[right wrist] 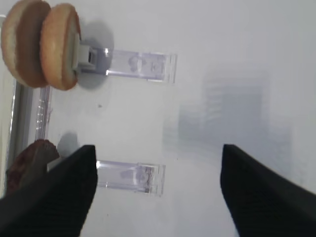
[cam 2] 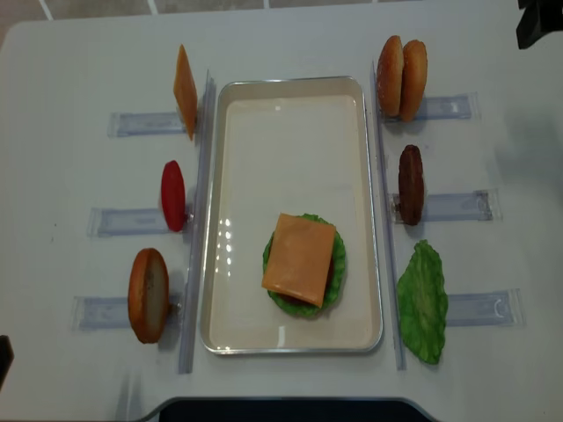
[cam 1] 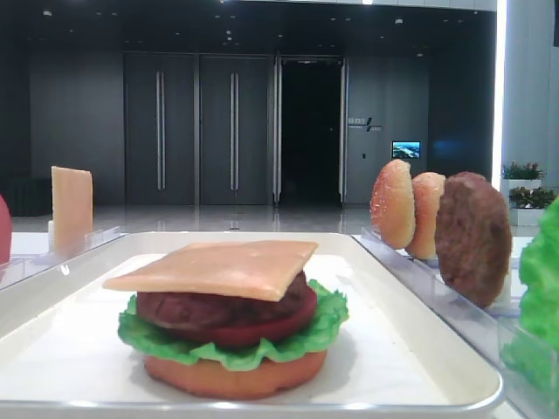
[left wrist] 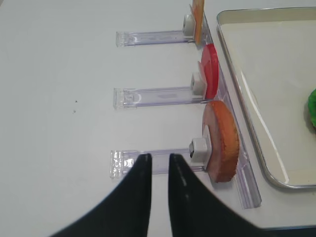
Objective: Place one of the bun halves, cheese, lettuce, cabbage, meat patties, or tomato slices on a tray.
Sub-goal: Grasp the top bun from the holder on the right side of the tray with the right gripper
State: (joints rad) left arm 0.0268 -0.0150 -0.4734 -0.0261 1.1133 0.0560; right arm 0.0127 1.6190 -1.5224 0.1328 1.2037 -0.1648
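Note:
The top edge [cam 2: 392, 61] [right wrist: 22, 42] of the sesame bun half nearer the tray, in the far rack, is next for my right gripper to close on.
On the white tray [cam 2: 290, 83] a stack stands: bun bottom, lettuce, tomato, patty, with a cheese [cam 2: 301, 258] square on top. Two sesame bun halves [cam 2: 401, 66] stand on edge in the far right rack. A meat patty [cam 2: 411, 183] and a lettuce [cam 2: 423, 301] leaf lie to the tray's right. My left gripper [left wrist: 157, 157] hovers over the near left rack beside a flat bun bottom [left wrist: 224, 140], jaws almost together and empty. My right gripper [right wrist: 158, 150] is wide open over bare table, nothing between its fingers. No cabbage is in view.
Clear plastic racks [cam 2: 202, 220] line both long sides of the tray. On the left stand a spare cheese slice [cam 2: 185, 90] and a tomato slice [cam 2: 172, 195]. The rack strips [right wrist: 131, 177] lie flat on the white table.

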